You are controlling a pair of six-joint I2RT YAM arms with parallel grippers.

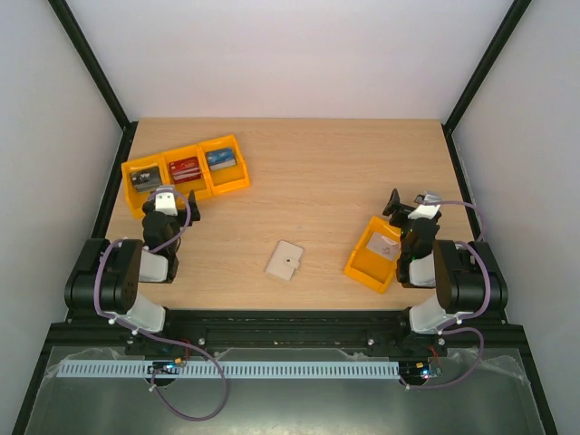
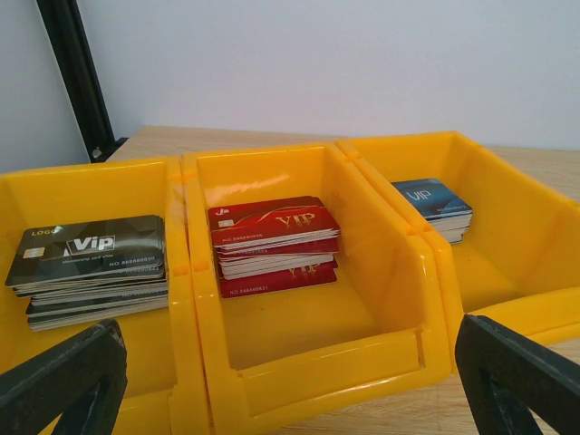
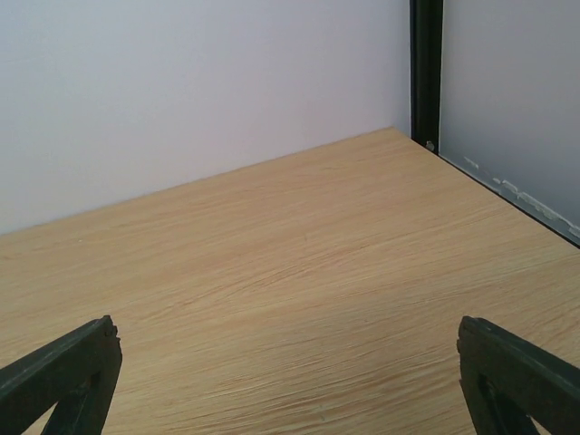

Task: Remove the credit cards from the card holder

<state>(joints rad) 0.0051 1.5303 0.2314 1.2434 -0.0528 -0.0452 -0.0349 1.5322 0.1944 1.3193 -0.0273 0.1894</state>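
Observation:
I will close my left gripper on the long edge (image 1: 275, 255) opposite the snap of the cream-white card holder.
The card holder (image 1: 285, 260), a small flat cream-white wallet with a snap, lies closed on the wooden table (image 1: 317, 181) between the two arms. It shows only in the top view. The credit cards inside it are hidden. My left gripper (image 1: 169, 193) is open and empty, right in front of the row of orange bins; in the left wrist view (image 2: 290, 399) its fingers (image 2: 63, 381) stand wide apart before the middle bin. My right gripper (image 1: 410, 201) is open and empty beside the single orange bin; the right wrist view (image 3: 290, 390) shows only bare table between its fingers (image 3: 517, 376).
Three joined orange bins (image 1: 210, 188) at the back left hold stacks of VIP cards: black (image 2: 91, 263), red (image 2: 275, 243) and blue (image 2: 435, 204). A single orange bin (image 1: 362, 258) with a pale flat item inside stands near the right arm. Black frame posts mark the back corners.

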